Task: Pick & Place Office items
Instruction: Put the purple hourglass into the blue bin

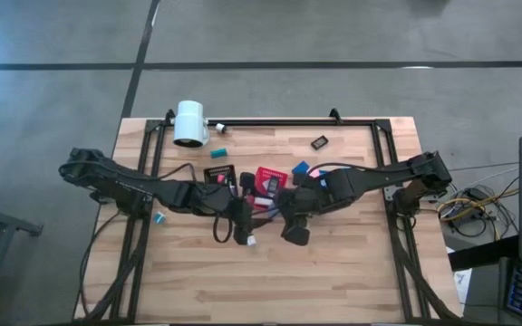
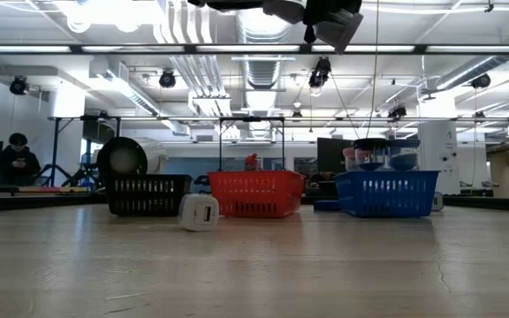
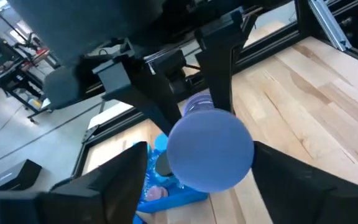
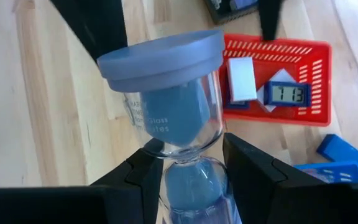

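Observation:
The fingers of my left gripper reach only the hourglass's nearer cap, so they should open, move further in and close around the glass [image 4: 176, 115] behind it.
An hourglass [image 4: 173, 106] with blue sand and lavender round caps is held in the air by my right gripper [image 4: 190, 169], which is shut on it over the table's middle [image 1: 294, 234]. My left gripper [image 3: 207, 183] is open and faces the hourglass's end cap [image 3: 210, 149]. Its fingers stand on either side of the cap, and I cannot tell whether they touch it. In the high view the left gripper [image 1: 243, 231] is close beside the right one. Loose pieces lie on the table: a teal bit [image 1: 217, 152], a black bit [image 1: 319, 141] and a white block [image 2: 200, 213]. My right gripper pinches the hourglass at its narrow waist [image 4: 185, 154] between the two fingers, which lie across it. One blue-filled bulb and its lavender cap [image 4: 160, 57] stick out beyond the fingers. The hourglass is lifted clear of the table.
A black tray [image 1: 220, 174], a red tray [image 4: 319, 74] with a small digital clock [image 4: 286, 93] and a white block [image 4: 241, 78], and a blue tray [image 1: 302, 169] stand behind the grippers. A big white cylinder [image 1: 190, 122] lies at the far left. Bare wood lies toward the near edge.

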Action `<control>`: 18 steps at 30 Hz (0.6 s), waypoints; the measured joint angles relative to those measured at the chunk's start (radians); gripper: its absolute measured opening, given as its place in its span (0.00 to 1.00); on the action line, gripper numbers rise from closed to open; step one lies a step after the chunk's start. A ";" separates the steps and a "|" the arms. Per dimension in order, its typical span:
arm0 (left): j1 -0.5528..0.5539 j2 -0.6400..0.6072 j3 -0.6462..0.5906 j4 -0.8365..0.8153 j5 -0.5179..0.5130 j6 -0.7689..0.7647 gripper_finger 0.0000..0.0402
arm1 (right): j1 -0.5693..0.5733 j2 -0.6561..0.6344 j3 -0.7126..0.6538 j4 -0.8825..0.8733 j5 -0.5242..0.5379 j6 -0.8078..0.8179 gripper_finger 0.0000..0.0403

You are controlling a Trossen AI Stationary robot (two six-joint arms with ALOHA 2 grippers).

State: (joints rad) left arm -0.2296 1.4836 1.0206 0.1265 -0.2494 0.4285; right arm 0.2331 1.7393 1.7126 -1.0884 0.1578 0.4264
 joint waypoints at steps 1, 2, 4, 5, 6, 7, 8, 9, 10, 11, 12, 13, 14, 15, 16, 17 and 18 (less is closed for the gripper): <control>0.000 -0.002 0.000 -0.001 0.008 0.003 0.73 | -0.001 0.000 0.000 -0.005 -0.003 0.004 0.35; 0.000 -0.002 0.000 0.000 0.019 0.003 0.75 | -0.001 0.000 0.000 -0.005 -0.002 0.005 0.35; 0.000 -0.003 0.004 0.000 0.036 0.003 0.78 | -0.003 0.000 0.000 0.000 -0.002 0.006 0.35; 0.002 -0.003 0.004 -0.001 0.040 0.002 0.79 | -0.005 0.000 0.000 0.000 -0.002 0.007 0.35; 0.005 -0.001 0.006 -0.002 0.041 0.002 0.79 | -0.007 0.000 0.000 0.000 -0.002 0.007 0.35; 0.005 0.001 0.009 -0.002 0.041 0.002 0.79 | -0.008 0.000 0.000 0.000 -0.002 0.007 0.35; 0.007 0.003 0.012 -0.002 0.041 -0.002 0.79 | -0.008 0.000 0.000 0.000 -0.002 0.007 0.35; 0.007 0.003 0.014 -0.003 0.041 -0.002 0.78 | -0.010 0.000 0.000 0.001 -0.002 0.007 0.35; 0.007 0.003 0.014 -0.003 0.043 -0.002 0.78 | -0.011 0.000 0.000 0.002 -0.002 0.008 0.35; 0.007 0.003 0.015 -0.003 0.045 -0.002 0.77 | -0.011 0.000 0.000 0.003 -0.002 0.008 0.35; 0.007 0.003 0.015 -0.004 0.047 -0.002 0.76 | -0.012 0.000 0.000 0.004 -0.002 0.008 0.35; 0.009 0.003 0.015 -0.004 0.049 -0.001 0.74 | -0.012 0.000 0.000 0.004 -0.002 0.007 0.35; 0.011 0.004 0.015 -0.004 0.049 -0.002 0.73 | -0.013 0.000 0.000 0.005 -0.002 0.008 0.35; 0.014 0.004 0.015 -0.005 0.051 -0.004 0.71 | -0.014 0.000 0.000 0.006 -0.002 0.008 0.35; 0.017 0.004 0.015 -0.005 0.052 -0.006 0.69 | -0.014 0.000 0.000 0.007 -0.002 0.008 0.35; 0.020 0.004 0.014 -0.005 0.052 -0.006 0.67 | -0.014 0.000 0.000 0.007 -0.002 0.008 0.35; 0.022 0.004 0.013 -0.006 0.052 -0.008 0.66 | -0.014 0.000 0.000 0.007 0.000 0.008 0.35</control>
State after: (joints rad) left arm -0.2080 1.4876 1.0341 0.1205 -0.1974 0.4205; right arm 0.2190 1.7393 1.7125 -1.0813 0.1573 0.4343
